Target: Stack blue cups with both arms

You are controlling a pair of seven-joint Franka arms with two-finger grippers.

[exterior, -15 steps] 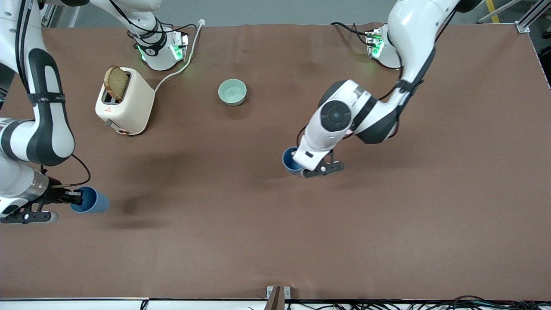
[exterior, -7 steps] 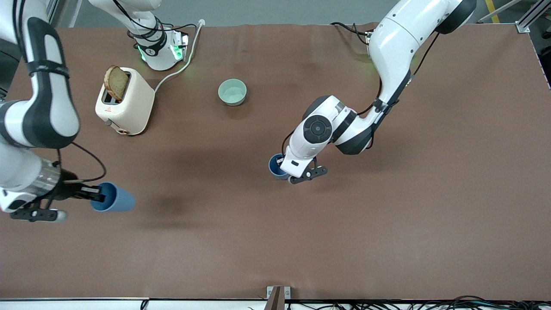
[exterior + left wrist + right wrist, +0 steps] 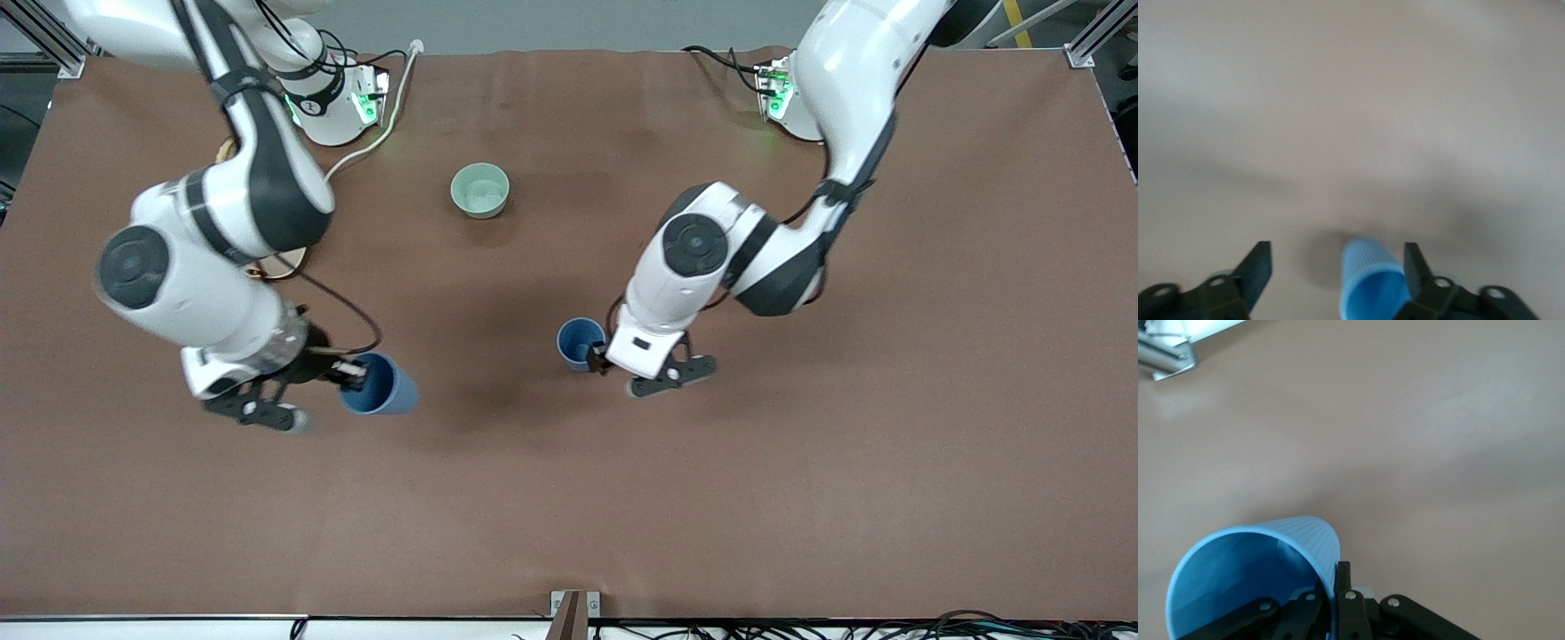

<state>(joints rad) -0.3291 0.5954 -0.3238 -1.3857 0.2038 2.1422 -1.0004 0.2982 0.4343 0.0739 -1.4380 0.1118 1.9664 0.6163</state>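
The blue cup in my right gripper needs to be let go inside the blue cup (image 3: 581, 341) that stands beside my open left gripper.
One blue cup (image 3: 580, 342) stands upright on the brown table near the middle. My left gripper (image 3: 601, 357) is just beside and above it, open. In the left wrist view this cup (image 3: 1371, 283) lies between the spread fingers (image 3: 1259, 265), close to one of them, and my left gripper (image 3: 1337, 267) is open. My right gripper (image 3: 352, 372) is shut on the rim of the second blue cup (image 3: 380, 396) and holds it tilted on its side in the air, over the table toward the right arm's end. In the right wrist view my right gripper (image 3: 1336, 587) pinches that cup's (image 3: 1251, 577) wall.
A pale green bowl (image 3: 480, 189) sits farther from the front camera than the standing cup. A cream toaster's base (image 3: 277, 264) peeks out under the right arm, with its white cable (image 3: 373, 142) running to the right arm's base.
My right arm has swung toward the middle of the table, carrying its cup. My left hand has shifted toward the left arm's end, so the standing cup shows more fully.
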